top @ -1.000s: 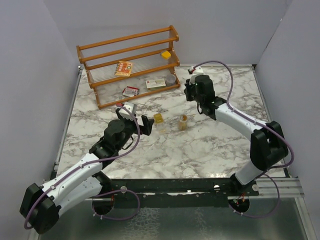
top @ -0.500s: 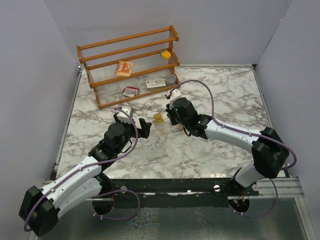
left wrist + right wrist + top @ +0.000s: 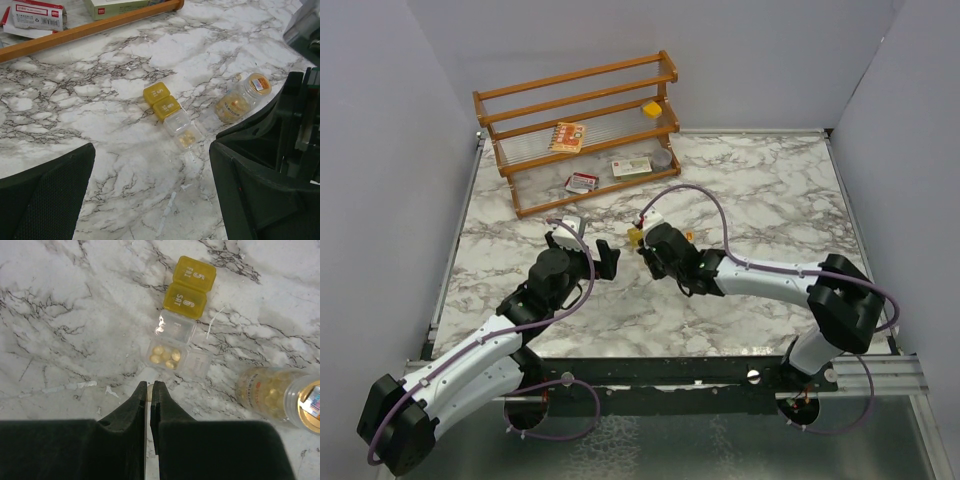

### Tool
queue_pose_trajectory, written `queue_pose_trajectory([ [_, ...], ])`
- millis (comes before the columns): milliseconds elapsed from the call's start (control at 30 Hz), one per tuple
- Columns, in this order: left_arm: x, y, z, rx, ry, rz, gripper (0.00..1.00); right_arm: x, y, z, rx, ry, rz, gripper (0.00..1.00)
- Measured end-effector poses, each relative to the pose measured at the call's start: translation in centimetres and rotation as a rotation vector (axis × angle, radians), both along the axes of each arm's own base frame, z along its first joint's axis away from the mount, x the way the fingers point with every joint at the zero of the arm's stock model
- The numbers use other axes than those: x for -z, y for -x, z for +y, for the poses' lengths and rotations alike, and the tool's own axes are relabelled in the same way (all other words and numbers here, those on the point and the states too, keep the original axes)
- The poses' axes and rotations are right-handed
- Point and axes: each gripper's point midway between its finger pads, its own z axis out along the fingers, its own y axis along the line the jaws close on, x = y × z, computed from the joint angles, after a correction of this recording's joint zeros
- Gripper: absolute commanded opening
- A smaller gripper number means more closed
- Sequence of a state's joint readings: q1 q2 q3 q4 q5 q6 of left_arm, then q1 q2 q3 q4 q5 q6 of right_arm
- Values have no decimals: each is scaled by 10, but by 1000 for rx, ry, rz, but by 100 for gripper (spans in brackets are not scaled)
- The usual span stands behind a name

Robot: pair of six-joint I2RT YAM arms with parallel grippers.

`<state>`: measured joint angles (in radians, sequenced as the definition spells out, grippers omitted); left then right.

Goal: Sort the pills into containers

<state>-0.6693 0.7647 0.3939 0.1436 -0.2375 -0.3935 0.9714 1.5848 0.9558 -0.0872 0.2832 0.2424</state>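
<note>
Next, my right gripper releases the pale pill in the open clear compartment (image 3: 641,253) (image 3: 165,355) among the yellow pills. The pale pill is now just short of that compartment.
A small pill box (image 3: 189,289) with two yellow lids lies mid-table, and one of its clear compartments (image 3: 165,355) is open with several yellow pills inside. Right of it, a clear jar (image 3: 277,396) of pills stands upright. My right gripper (image 3: 150,386) hovers just short of the open compartment, shut on a pale pill (image 3: 149,393) at its fingertips. From the top, the right gripper (image 3: 642,246) is at the box (image 3: 634,236). My left gripper (image 3: 150,200) stands wide open and holds nothing, just short of the box (image 3: 166,106) and jar (image 3: 241,99).
A wooden rack (image 3: 582,135) stands at the back left with card packets (image 3: 567,136), a yellow block (image 3: 651,108) and a grey tin (image 3: 663,157). White scraps (image 3: 167,212) lie on the marble in front of the box.
My right arm has swung from the back right of the table to the pill box in the middle. The left arm has drawn back slightly, still open.
</note>
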Motion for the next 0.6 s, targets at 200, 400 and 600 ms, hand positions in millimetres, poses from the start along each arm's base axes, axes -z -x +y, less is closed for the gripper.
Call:
queue_pose_trajectory([
  [200, 1, 0, 0, -2, -1, 2, 99, 21, 2, 0, 5, 47, 22, 1],
  [400, 0, 0, 1, -3, 0, 0, 99, 31, -1, -1, 20, 67, 28, 1],
  [600, 0, 0, 1, -3, 0, 0, 99, 40, -6, 3, 28, 91, 34, 1],
])
